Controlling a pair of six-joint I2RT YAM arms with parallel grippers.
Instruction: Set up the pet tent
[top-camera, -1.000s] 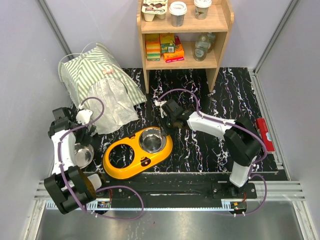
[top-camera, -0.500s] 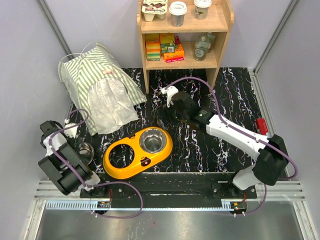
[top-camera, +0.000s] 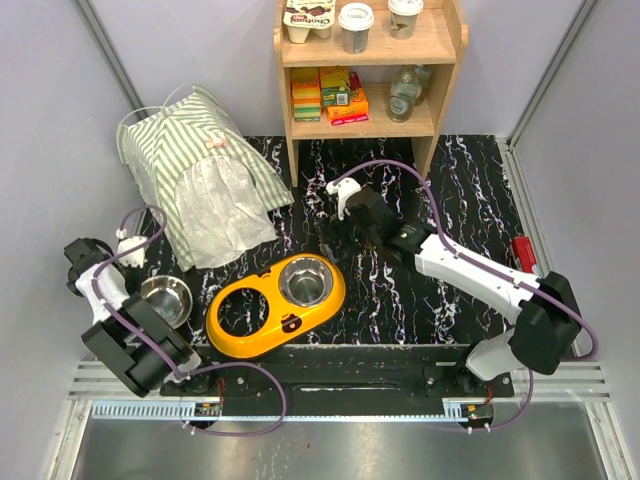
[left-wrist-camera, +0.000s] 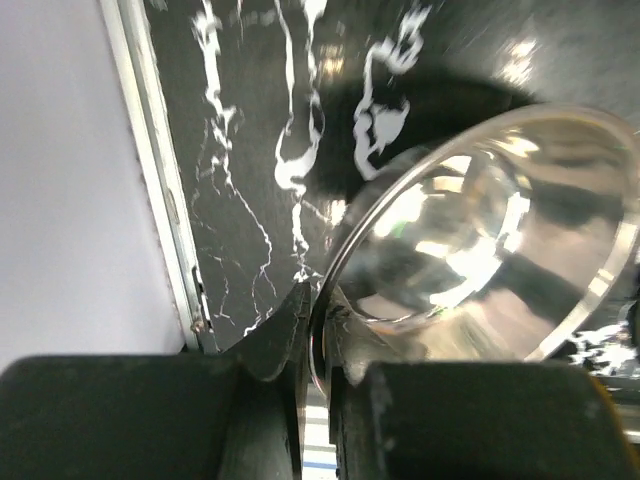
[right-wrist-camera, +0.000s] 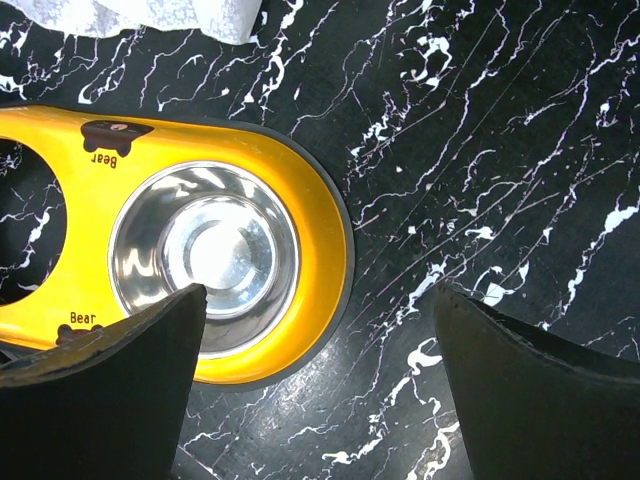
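The robot's left gripper will release the loose steel bowl in the bare hole of the yellow bowl holder (top-camera: 243, 311).
The pet tent (top-camera: 195, 170) stands upright at the back left, its striped green-and-white fabric around a white mesh panel (top-camera: 220, 210); a mesh corner (right-wrist-camera: 150, 15) shows in the right wrist view. My left gripper (top-camera: 132, 262) (left-wrist-camera: 320, 320) is shut on the rim of a loose steel bowl (top-camera: 166, 298) (left-wrist-camera: 480, 240) at the left edge, in front of the tent. Over the dark marble floor, behind the yellow bowl holder (top-camera: 275, 305) (right-wrist-camera: 325, 235), my right gripper (top-camera: 330, 240) (right-wrist-camera: 318, 300) hangs open and holds nothing. It is well clear of the tent.
A second steel bowl (top-camera: 305, 280) (right-wrist-camera: 210, 255) sits in the holder's right hole; the left hole is bare. A wooden shelf (top-camera: 440, 60) with boxes, cups and jars stands at the back. A red object (top-camera: 527, 265) lies by the right wall. Grey walls close both sides.
My left arm swung back toward the left wall and its jaws shut on the loose bowl's rim. My right arm rose from over the holder and its jaws opened wide.
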